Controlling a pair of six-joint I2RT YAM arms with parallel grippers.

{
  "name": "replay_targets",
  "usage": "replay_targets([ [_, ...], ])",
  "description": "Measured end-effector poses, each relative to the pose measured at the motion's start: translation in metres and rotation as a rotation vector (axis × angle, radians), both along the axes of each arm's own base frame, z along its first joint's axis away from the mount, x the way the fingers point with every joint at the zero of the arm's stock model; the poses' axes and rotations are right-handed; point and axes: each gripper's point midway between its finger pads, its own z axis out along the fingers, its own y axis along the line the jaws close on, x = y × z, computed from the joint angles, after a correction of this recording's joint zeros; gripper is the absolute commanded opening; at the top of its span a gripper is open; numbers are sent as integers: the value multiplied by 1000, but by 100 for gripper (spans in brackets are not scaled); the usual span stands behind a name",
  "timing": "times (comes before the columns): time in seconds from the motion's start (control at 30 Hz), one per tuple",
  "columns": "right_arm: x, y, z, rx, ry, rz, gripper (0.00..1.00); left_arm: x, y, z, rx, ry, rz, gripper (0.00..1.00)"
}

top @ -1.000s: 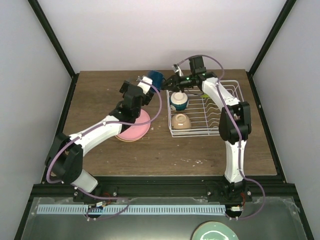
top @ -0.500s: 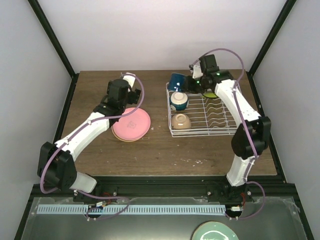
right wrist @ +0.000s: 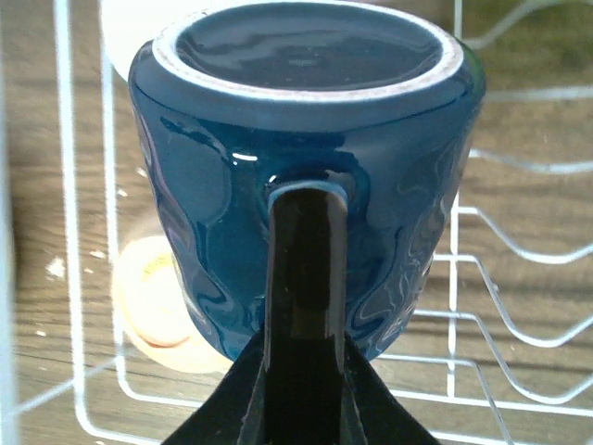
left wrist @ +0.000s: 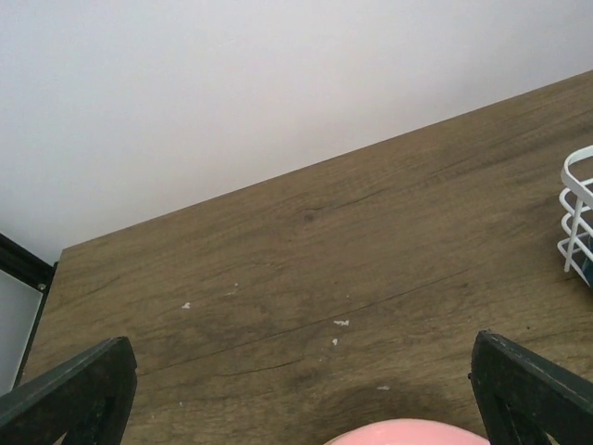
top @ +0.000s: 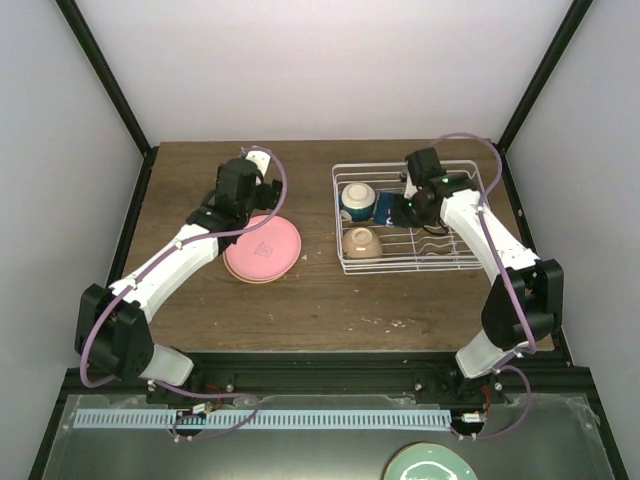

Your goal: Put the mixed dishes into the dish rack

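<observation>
Next, my left gripper goes to the pink plate's rim [top: 228, 254], on the side farthest from the dish rack, and closes there.
The dark blue mug [top: 383, 207] is inside the white wire dish rack [top: 455, 262], near its middle back. My right gripper [top: 400, 208] is shut on the mug's handle [right wrist: 306, 269]. In the right wrist view the mug [right wrist: 306, 139] shows its base towards the camera, over the rack wires [right wrist: 482, 306]. A teal and white bowl and a beige bowl [top: 357, 200] [top: 361, 242] lie at the rack's left end. A pink plate [top: 263, 249] lies on the table left of the rack, on top of another plate. My left gripper [top: 258, 190] is open and empty just behind it.
The left wrist view shows bare wood, the pink plate's rim [left wrist: 408, 434] and a rack corner [left wrist: 576, 218]. A pale teal plate [top: 430, 463] lies below the table's near edge. Black frame posts stand at the back corners.
The mug passed from my left gripper to my right. My right gripper carried it from the rack's back left corner down into the rack. My left arm drew back to the left.
</observation>
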Motion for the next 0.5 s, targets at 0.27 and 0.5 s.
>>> replay_targets([
  [0.27, -8, -16, -33, -85, 38, -26, 1, -1, 0, -2, -8, 10, 3, 100],
  [0.5, 10, -18, -25, -111, -50, -29, 1, -2, 2, -2, -9, 14, 11, 100],
])
